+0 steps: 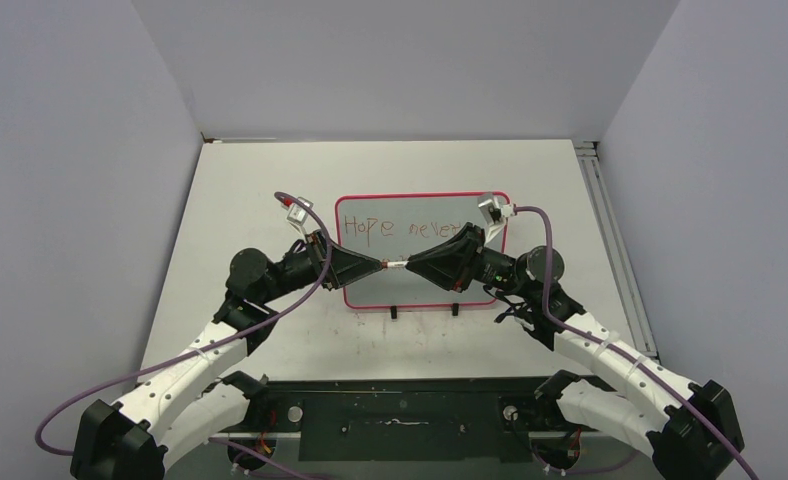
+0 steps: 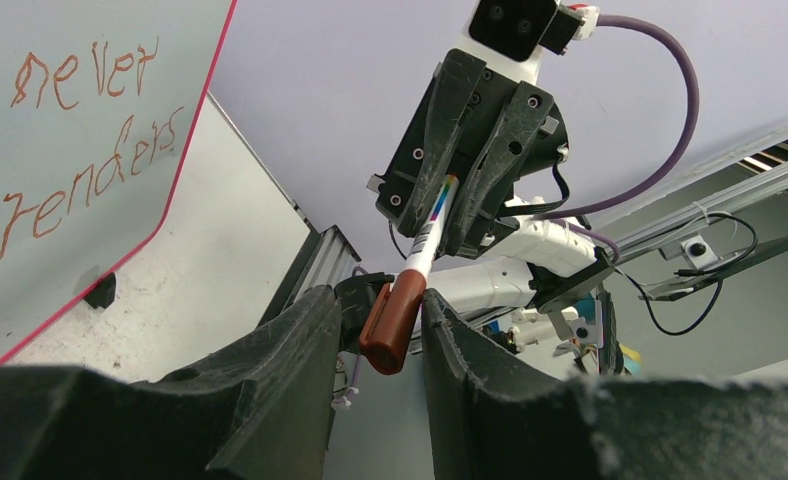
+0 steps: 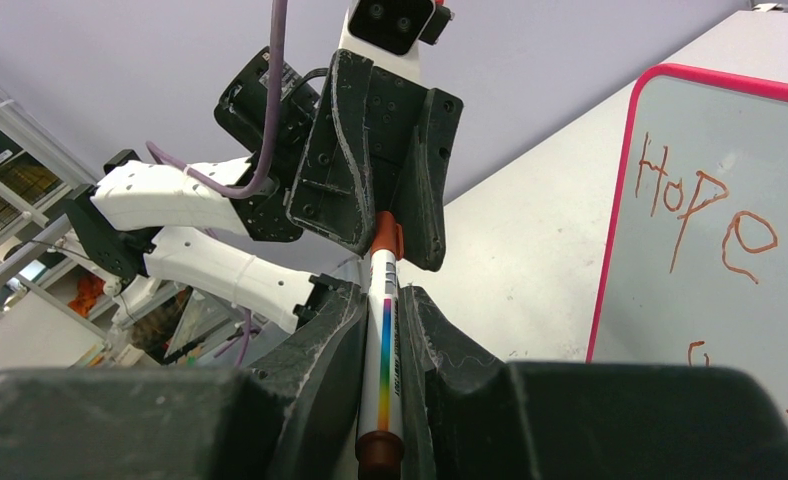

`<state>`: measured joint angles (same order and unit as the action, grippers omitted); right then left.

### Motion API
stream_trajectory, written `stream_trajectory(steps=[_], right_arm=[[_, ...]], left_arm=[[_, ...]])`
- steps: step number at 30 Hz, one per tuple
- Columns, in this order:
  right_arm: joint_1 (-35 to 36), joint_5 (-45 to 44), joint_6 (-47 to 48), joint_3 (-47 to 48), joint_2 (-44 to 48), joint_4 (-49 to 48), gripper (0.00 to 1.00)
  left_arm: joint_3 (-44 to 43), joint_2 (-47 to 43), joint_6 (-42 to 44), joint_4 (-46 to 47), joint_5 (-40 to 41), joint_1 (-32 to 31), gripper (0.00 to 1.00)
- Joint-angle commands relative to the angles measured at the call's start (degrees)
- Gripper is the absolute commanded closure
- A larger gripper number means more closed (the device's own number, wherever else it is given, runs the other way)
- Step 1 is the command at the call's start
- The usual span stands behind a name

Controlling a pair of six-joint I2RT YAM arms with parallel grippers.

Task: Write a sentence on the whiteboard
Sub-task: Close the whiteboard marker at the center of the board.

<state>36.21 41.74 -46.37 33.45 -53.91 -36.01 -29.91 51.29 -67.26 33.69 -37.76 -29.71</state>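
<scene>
My right gripper is going to release the marker on the table [image 1: 418, 344] between the whiteboard's black feet and the black base plate.
The whiteboard [image 1: 422, 196], white with a pink-red frame, lies mid-table. The sentence [image 1: 400, 228] is in reddish-brown letters: "Hope never" in the top view, "never" above "rrenders" in the left wrist view [image 2: 85, 75], "Hope" in the right wrist view [image 3: 695, 200]. My two grippers meet tip to tip above the board's lower half. My right gripper [image 3: 383, 295] is shut on the white barrel of the marker [image 3: 383, 370]. My left gripper [image 2: 375, 300] stands around the marker's brown cap [image 2: 393, 320], its jaws apart with a gap on the left side of the cap.
The board's two black feet [image 1: 395, 312] point to the near side. A metal rail [image 1: 610, 230] runs along the table's right edge. Grey walls close in the left, back and right. The black base plate [image 1: 400, 415] sits between the arm bases.
</scene>
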Motion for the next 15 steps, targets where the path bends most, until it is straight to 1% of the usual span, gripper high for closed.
stream_trajectory(steps=[1,5,9,13,15], right_arm=[[0.5,1.6,-0.1,1.6,-0.8,-4.0,0.95],[0.6,1.6,0.0,1.5,-0.9,-3.7,0.95],[0.6,0.6,0.3,1.3,-0.5,-3.5,0.95],[0.6,-0.1,0.6,1.3,-0.4,-3.2,0.95],[0.6,-0.1,0.7,1.3,-0.4,-3.1,0.95]], left_arm=[[-1.2,-1.1,-0.1,3.8,0.7,-0.3,0.66],[-1.1,-1.3,-0.1,4.2,0.9,-0.3,0.66],[-1.1,-1.3,0.0,4.2,0.7,-0.3,0.74],[-1.1,-1.3,-0.1,4.2,0.5,-0.3,0.75],[-1.0,-1.4,-0.1,4.2,0.4,-0.3,0.78]])
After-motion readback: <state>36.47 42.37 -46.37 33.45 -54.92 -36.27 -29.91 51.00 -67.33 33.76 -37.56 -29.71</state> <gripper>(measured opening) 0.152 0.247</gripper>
